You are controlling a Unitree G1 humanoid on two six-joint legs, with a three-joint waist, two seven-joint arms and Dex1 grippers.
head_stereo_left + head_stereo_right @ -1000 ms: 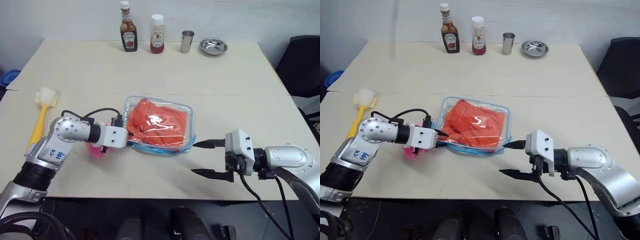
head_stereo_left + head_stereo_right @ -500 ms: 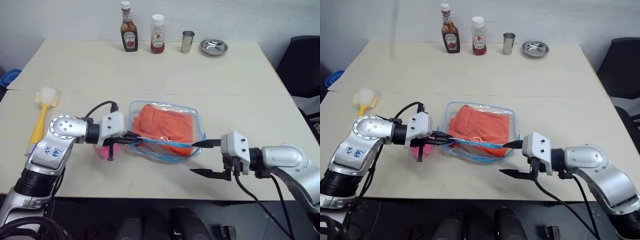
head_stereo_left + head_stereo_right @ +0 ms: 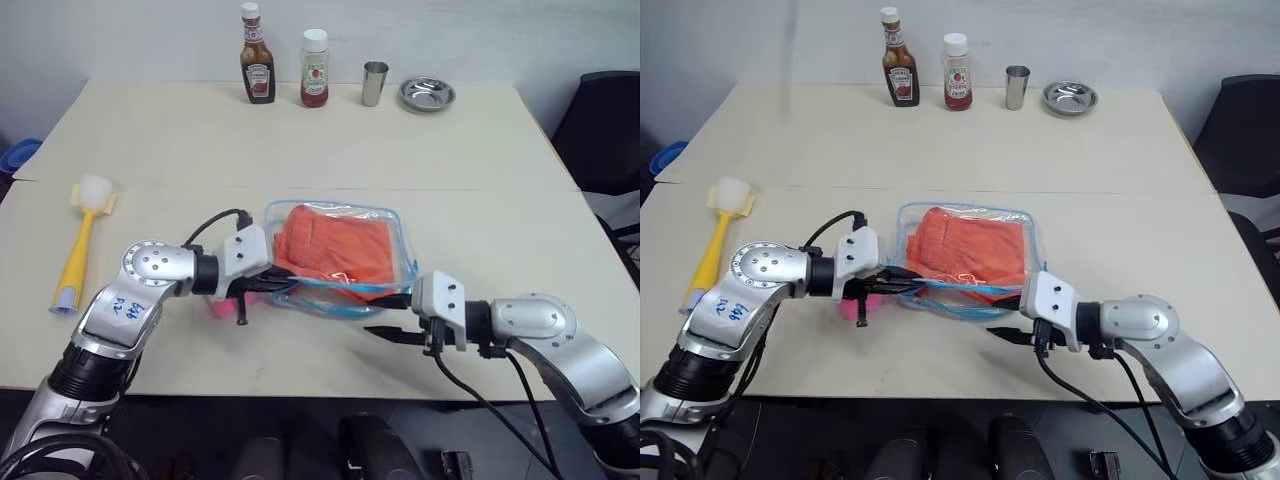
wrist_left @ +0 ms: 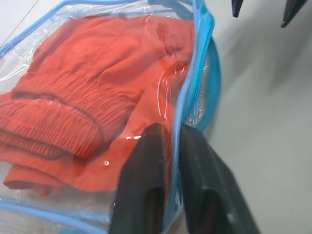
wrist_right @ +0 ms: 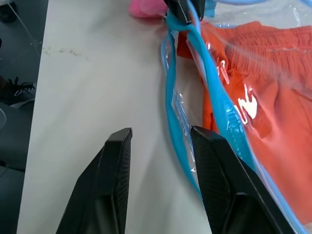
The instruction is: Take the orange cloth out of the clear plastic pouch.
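The pouch's blue edge sits loose in the robot's left gripper above a narrow opening, so next the left gripper regrips and raises that edge [image 4: 179, 108] before the right gripper reaches in.
The clear plastic pouch [image 3: 392, 232] with light blue edging lies at the table's middle front. The wrinkled orange cloth [image 3: 335, 245] is inside it. My left gripper [image 3: 280, 285] is shut on the pouch's blue edge at its left end and lifts that edge off the table; in the left wrist view the edging [image 4: 187, 100] runs between the two closed fingers [image 4: 148, 161]. My right gripper [image 3: 385, 314] is open at the pouch's near right corner, fingers pointing at the raised edge. In the right wrist view the pouch's lower blue edge [image 5: 175, 122] runs in between its fingers, close against the right one.
A pink sponge [image 3: 222, 303] sits under my left gripper. A yellow brush [image 3: 82, 235] lies at the left. Two sauce bottles [image 3: 257, 68], a metal cup [image 3: 375, 83] and a metal bowl [image 3: 427, 94] stand along the far edge. A black chair [image 3: 610, 130] is on the right.
My left gripper rolled and pulled the pouch's left edge up and to the right. My right gripper narrowed its fingers and closed in on the pouch's near corner.
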